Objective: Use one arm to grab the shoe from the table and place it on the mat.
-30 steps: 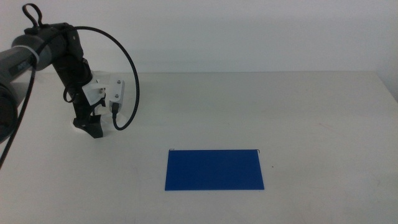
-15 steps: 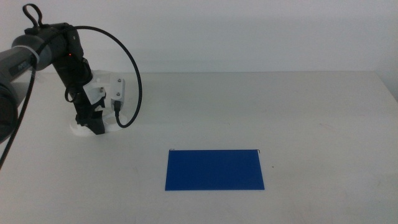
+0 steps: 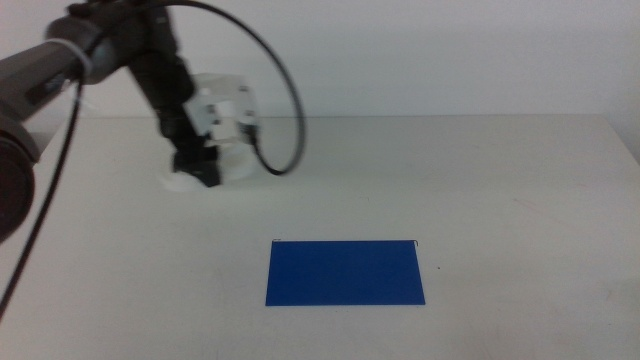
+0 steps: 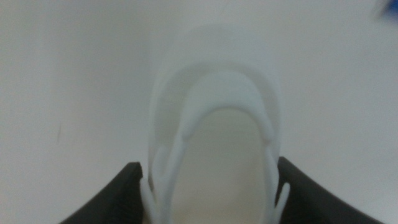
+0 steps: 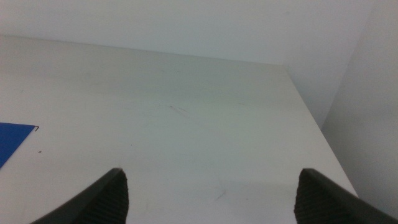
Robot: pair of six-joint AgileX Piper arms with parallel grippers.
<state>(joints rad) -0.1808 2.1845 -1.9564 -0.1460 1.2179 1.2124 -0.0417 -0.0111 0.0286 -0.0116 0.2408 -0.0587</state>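
Observation:
Next, my left gripper releases the white shoe on the middle of the blue mat point(image 3: 343, 273), along the mat's long side. The shoe is now behind the mat.
The left arm point(image 3: 150, 60) reaches in from the left, its gripper point(image 3: 197, 172) at the back left of the table point(image 3: 500, 180). The white shoe point(image 3: 236, 168) shows blurred around the jaws. In the left wrist view the shoe point(image 4: 214, 118) fills the gap between the two dark jaws, so the left gripper point(image 4: 211, 190) is shut on it. The blue mat point(image 3: 345, 272) lies flat at the front centre, right of and nearer than the shoe. The right gripper point(image 5: 211, 193) is open over the table's right part, outside the middle view.
A black cable point(image 3: 290, 110) loops from the left wrist toward the right. The table's right edge point(image 5: 311, 118) and a corner of the mat point(image 5: 9, 143) show in the right wrist view. A pale wall stands behind the table.
The left gripper closed down onto the shoe at the far left, then lifted and moved right with the shoe in its jaws. The mat has not moved.

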